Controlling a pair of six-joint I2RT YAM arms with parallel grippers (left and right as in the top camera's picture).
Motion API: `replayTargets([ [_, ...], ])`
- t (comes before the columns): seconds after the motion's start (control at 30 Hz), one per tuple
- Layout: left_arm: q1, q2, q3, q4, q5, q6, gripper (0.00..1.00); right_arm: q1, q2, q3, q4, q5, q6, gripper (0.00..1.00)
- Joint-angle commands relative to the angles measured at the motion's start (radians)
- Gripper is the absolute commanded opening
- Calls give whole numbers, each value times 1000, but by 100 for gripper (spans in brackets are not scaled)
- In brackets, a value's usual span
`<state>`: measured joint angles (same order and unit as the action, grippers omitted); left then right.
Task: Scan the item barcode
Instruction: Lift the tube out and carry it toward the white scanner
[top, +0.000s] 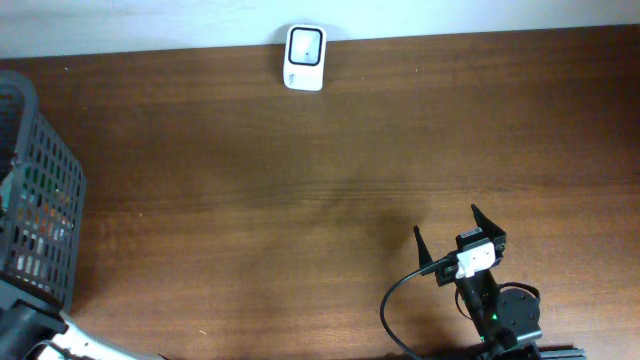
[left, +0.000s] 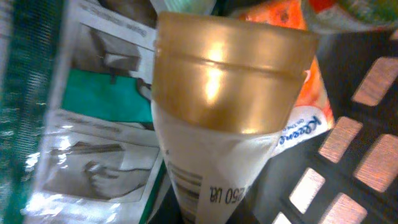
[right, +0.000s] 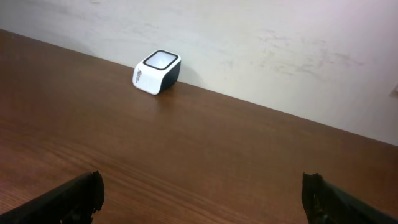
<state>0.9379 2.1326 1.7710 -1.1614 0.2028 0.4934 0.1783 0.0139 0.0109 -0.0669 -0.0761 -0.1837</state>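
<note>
The bare wood (top: 289, 193) is in front of the white barcode scanner. I should set the white tube, still among packets in the mesh basket, down there with my left gripper.
A white tube (left: 211, 162) with a gold cap (left: 230, 74) fills the left wrist view, lying among packets inside the black mesh basket (top: 45, 190). A barcode (left: 186, 186) shows on its narrow tail. That tail runs down to where my left jaws are. The fingers themselves just show at the bottom edge, partly hidden by the tube, shut on the tail. The white barcode scanner (top: 304, 57) stands at the table's far edge, and it also shows as the scanner (right: 157, 72) in the right wrist view. My right gripper (top: 445, 222) hovers open over bare wood at the front right, holding nothing.
In the basket, a printed leaflet packet (left: 93, 124) lies left of the tube and an orange pack (left: 305, 106) lies to its right. The basket's wall (left: 367, 155) is close by. A light wall (right: 280, 56) rises behind the scanner.
</note>
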Motion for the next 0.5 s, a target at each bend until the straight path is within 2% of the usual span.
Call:
replayTargets([
  [0.0,-8,-6,200,-85,56,-46,0,6,-8,-5,-5,2,1,99],
  [0.13,-27,-7,415,-185,135,-91,0,6,-8,-5,-5,2,1,98],
  [0.37,-132,-7,891,-334,134,-217,0,6,-8,-5,-5,2,1,98],
  [0.47,-166,-7,1035,-358,134,-281,0,6,-8,-5,-5,2,1,98],
])
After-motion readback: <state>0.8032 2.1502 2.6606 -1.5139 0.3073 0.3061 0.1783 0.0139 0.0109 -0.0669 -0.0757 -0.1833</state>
